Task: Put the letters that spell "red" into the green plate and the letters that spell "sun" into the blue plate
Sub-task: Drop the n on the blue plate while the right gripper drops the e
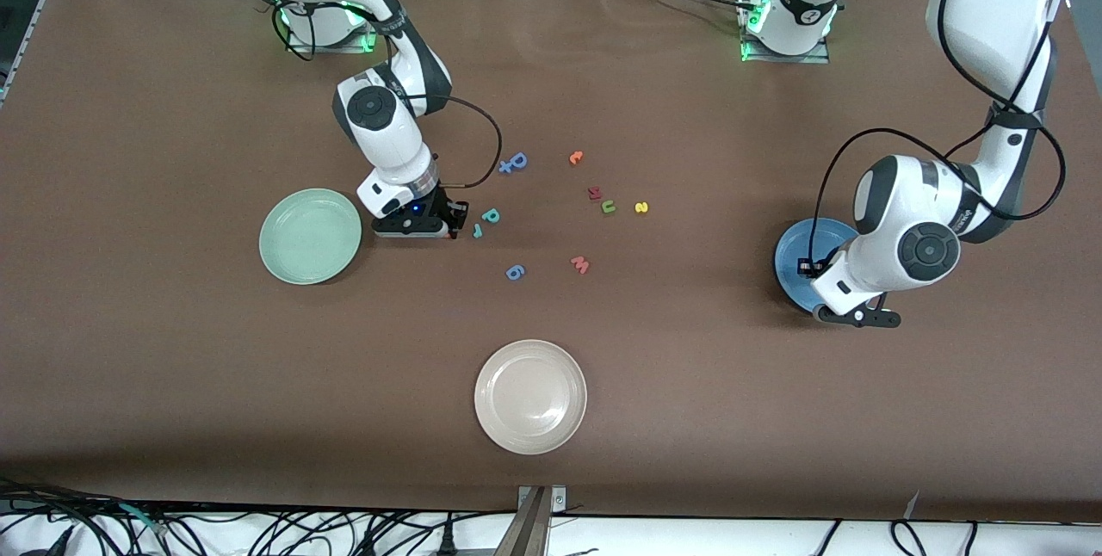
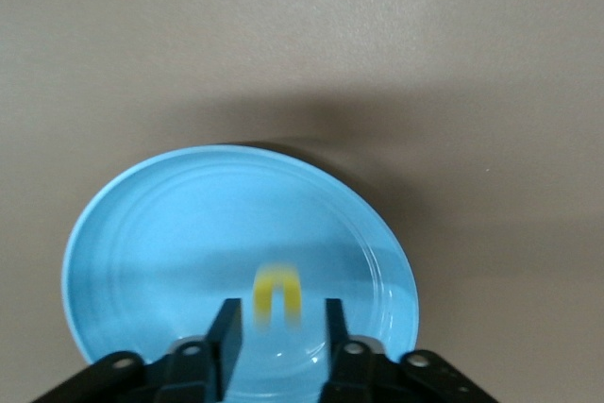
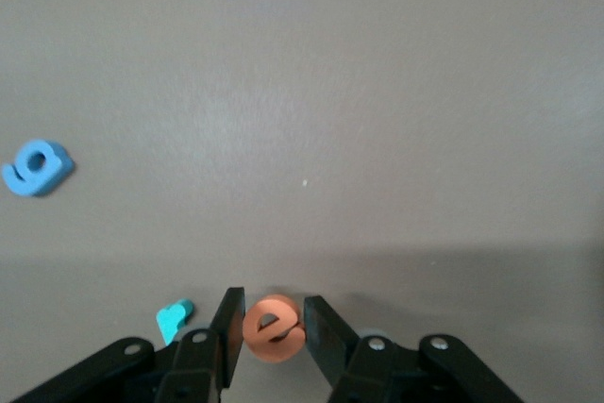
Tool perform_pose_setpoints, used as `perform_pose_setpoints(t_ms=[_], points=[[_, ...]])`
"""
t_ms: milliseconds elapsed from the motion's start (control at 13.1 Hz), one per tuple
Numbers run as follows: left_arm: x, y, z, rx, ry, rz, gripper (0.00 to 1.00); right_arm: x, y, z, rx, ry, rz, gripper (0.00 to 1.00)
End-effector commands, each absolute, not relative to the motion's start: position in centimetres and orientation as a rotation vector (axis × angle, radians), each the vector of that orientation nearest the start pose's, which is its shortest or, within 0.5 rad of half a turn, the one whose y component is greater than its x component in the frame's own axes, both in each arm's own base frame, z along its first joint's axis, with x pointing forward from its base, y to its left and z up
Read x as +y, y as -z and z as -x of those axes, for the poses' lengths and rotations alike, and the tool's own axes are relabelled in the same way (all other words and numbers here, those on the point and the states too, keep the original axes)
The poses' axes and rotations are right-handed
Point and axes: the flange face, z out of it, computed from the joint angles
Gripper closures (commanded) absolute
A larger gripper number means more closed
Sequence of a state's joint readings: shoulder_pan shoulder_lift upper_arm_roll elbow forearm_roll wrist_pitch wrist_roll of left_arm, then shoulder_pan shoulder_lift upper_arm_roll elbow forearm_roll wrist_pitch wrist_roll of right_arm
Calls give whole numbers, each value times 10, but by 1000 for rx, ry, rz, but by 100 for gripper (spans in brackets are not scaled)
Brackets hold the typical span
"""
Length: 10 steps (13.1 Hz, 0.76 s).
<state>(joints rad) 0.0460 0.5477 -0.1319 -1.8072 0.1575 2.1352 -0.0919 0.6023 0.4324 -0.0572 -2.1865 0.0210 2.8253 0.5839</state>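
Next, my right gripper releases the orange "e" inside the green plate (image 1: 338,241), near the plate's rim that faces the teal letters. The orange "e" is now low beside that plate.
My left gripper (image 1: 858,316) (image 2: 279,316) hangs over the blue plate (image 1: 796,256) (image 2: 160,233), open. A blurred yellow arch letter (image 2: 277,292) is loose between and below its fingers, over the plate's inside. My right gripper (image 1: 454,217) (image 3: 274,316) is low over the table beside the green plate (image 1: 310,236), shut on the orange "e" (image 3: 274,329). The teal "r" (image 1: 477,231) (image 3: 174,320) and teal "d" (image 1: 491,214) lie right next to it. The green arch (image 1: 608,207) and yellow "s" (image 1: 640,207) lie mid-table.
A cream plate (image 1: 530,397) sits nearest the front camera. Loose letters lie mid-table: three periwinkle ones (image 1: 514,162) (image 1: 515,272) (image 3: 36,167), an orange "c (image 1: 576,157)", a dark red one (image 1: 594,192) and a salmon "w (image 1: 580,264)".
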Motion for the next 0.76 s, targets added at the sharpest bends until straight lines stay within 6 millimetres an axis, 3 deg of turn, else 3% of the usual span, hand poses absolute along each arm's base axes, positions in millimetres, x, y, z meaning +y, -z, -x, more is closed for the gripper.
perform_pose_setpoints(t_ms=[0,76,229,458,535,611,688], points=[[-48,-237,-627,141,-318,3068,0,269,-240,-517,5,259,3084,74],[-48,-242,-626,135,-316,3070,0,244,-245,-526,-64,252,3115,74],[-83,-247,-618,6,-337,3141,0,190,-245,-539,-181,180,3180,74],[-160,-254,-592,-52,-354,3182,0,144,-240,-541,-185,40,3234,74],[-177,-256,-581,-78,-304,3198,0,138,-234,-539,-201,15,3241,74],[-195,-258,-565,-76,-234,3217,0,133,-227,-535,-193,-11,3247,67],[-209,-255,-547,-89,-196,3228,0,128,-223,-534,-186,-25,3252,48]])
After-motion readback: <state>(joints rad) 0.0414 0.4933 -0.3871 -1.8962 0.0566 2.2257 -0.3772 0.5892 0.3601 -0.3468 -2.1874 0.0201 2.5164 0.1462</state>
